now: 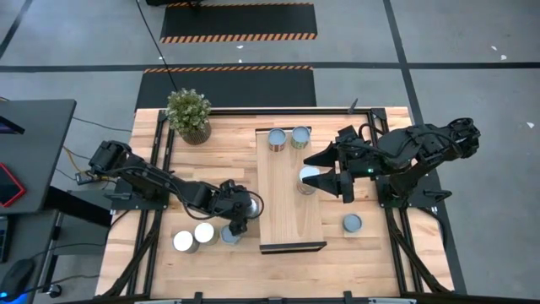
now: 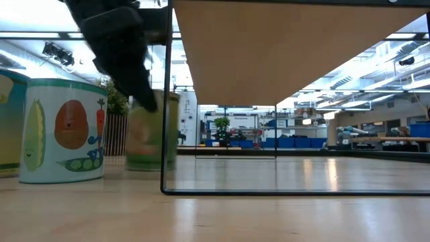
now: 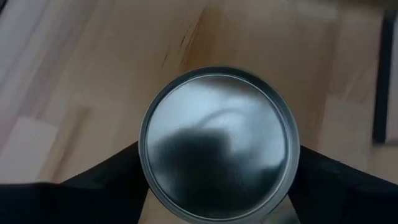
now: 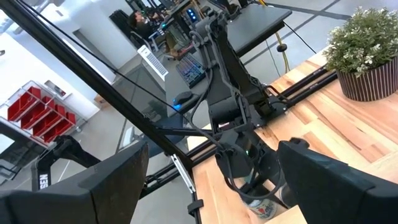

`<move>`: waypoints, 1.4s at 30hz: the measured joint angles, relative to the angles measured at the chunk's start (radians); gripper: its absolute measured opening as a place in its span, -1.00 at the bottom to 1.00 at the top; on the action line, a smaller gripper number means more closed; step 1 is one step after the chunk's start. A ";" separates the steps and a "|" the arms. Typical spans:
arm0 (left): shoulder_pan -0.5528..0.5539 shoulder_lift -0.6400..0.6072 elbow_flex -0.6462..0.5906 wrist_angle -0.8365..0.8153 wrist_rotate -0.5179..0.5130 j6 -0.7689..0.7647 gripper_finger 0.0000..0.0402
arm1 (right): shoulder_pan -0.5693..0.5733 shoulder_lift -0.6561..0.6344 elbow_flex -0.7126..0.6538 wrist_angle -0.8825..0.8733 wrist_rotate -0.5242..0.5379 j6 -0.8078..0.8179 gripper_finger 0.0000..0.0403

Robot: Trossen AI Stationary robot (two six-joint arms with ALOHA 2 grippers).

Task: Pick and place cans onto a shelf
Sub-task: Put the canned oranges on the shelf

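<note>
My left gripper should release the silvery-topped can on the shelf [image 1: 277,188] next to the can under my right gripper.
My left gripper [image 1: 237,221] is lifting a silvery-topped can [image 3: 219,143] just left of the shelf [image 1: 287,215], one dark finger [image 3: 118,177] on each side of it. Three more cans [image 1: 204,233] [image 1: 183,241] stand on the table beside it. My right gripper [image 1: 326,172] hovers open above the shelf's right edge, over a can [image 1: 307,181] that stands on the board. Two further cans [image 1: 277,139] [image 1: 299,137] stand at the shelf's far end. Another can [image 1: 352,224] stands on the table right of the shelf. My left gripper has a finger at each side of the can's wall [image 3: 144,168], slanting down from the table's left. The pads touch the can. The can is held upright on its way to the shelf.
A potted green plant [image 1: 188,116] stands at the far left of the table. In the low view the shelf's thin dark frame leg [image 2: 163,101] rises right beside the can [image 2: 153,131] under my left gripper. A dark desk [image 1: 29,152] stands left of the table.
</note>
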 joint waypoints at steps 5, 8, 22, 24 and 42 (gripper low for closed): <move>0.010 -0.099 0.000 -0.110 0.038 0.077 0.55 | 0.000 0.000 0.000 -0.001 -0.001 0.000 0.81; 0.038 -0.185 0.000 -0.171 0.095 0.094 0.54 | 0.000 0.000 0.000 -0.002 -0.001 0.000 0.81; 0.207 -0.259 0.320 -0.275 0.266 0.209 0.55 | -0.004 0.000 0.000 -0.041 0.000 0.000 0.81; 0.218 -0.229 0.376 -0.269 0.283 0.244 0.55 | -0.003 0.000 0.000 -0.041 0.000 0.000 0.81; 0.299 0.111 0.635 -0.315 0.413 0.434 0.58 | -0.004 0.000 0.000 -0.045 0.001 0.011 0.81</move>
